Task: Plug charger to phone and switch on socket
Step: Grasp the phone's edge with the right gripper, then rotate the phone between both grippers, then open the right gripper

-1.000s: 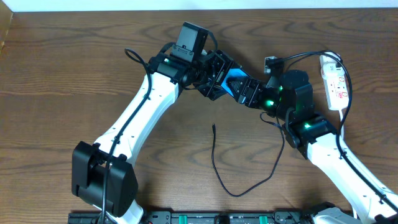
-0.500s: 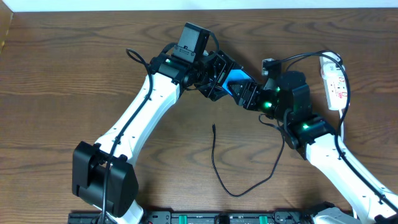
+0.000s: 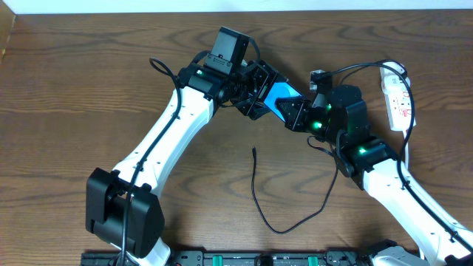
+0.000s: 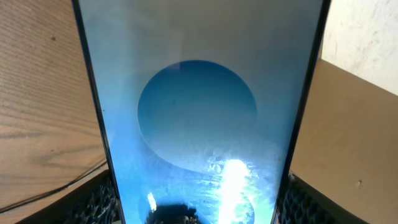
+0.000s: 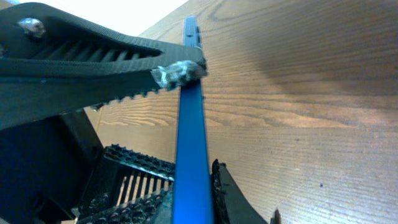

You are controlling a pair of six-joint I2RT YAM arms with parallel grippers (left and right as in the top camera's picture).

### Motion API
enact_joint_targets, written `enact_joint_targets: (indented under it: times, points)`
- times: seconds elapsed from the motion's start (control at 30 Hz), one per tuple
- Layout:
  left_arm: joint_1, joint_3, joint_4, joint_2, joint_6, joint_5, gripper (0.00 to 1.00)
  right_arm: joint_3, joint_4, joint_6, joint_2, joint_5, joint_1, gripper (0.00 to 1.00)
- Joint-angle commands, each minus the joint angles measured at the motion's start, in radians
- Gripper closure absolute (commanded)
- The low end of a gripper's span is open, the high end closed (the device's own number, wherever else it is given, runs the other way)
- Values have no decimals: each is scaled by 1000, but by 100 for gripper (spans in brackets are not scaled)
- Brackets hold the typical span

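Note:
The robot's left gripper spans the phone's long edges, so it should open, let the right gripper turn the phone, and pinch the phone by its flat sides (image 3: 278,94) before the right gripper opens.
The phone (image 3: 279,94), its screen bright blue, is held above the table between both arms. My left gripper (image 3: 255,92) is shut across its width; in the left wrist view the screen (image 4: 199,112) fills the frame with dark ribbed fingers (image 4: 93,202) at both long edges. My right gripper (image 3: 297,111) is shut on its two flat faces; the right wrist view shows the phone edge-on (image 5: 191,124) between the pads (image 5: 227,190). The charger's thin black cable (image 3: 277,227) lies loose on the table, its tip (image 3: 253,151) free. The socket (image 3: 397,100) lies at the far right.
The wooden table (image 3: 74,96) stretches to the left. A pale wall runs along the table's far edge (image 3: 111,7). The robot's thicker black cables (image 3: 369,66) loop near the socket. Arm bases stand at the front edge (image 3: 122,210).
My right gripper's jaws have closed onto the phone and shifted slightly left. The left arm and the charger cable have not moved.

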Motion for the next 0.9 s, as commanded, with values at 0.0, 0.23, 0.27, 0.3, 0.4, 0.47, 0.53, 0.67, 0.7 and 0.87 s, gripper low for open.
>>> enact_joint_targets:
  times: [0.0,0.23,0.27,0.3,0.4,0.47,0.53,0.67,0.7,0.87]
  points:
    - [-2,6,7,-33,-8,8,93,18,2,3,5,-3,6,99]
    - [-2,6,6,-33,4,8,83,18,3,2,5,-1,3,99]
    - [-2,6,6,-33,13,8,50,18,3,2,5,2,-1,99]
    - [-2,6,6,-33,23,8,14,18,3,2,5,2,-5,99]
    - [0,6,6,-34,55,9,4,18,3,2,5,2,-29,99]
    - [3,6,6,-34,68,9,4,18,2,2,5,2,-49,99]
    - [11,6,7,-38,72,9,4,18,-1,2,5,1,-71,99]
    - [35,6,6,-58,98,8,4,18,-10,66,5,-11,-121,99]
    - [39,6,7,-64,108,8,4,18,-12,105,5,-17,-130,99]
    - [46,6,6,-100,167,-64,4,18,3,400,5,-106,-172,99]
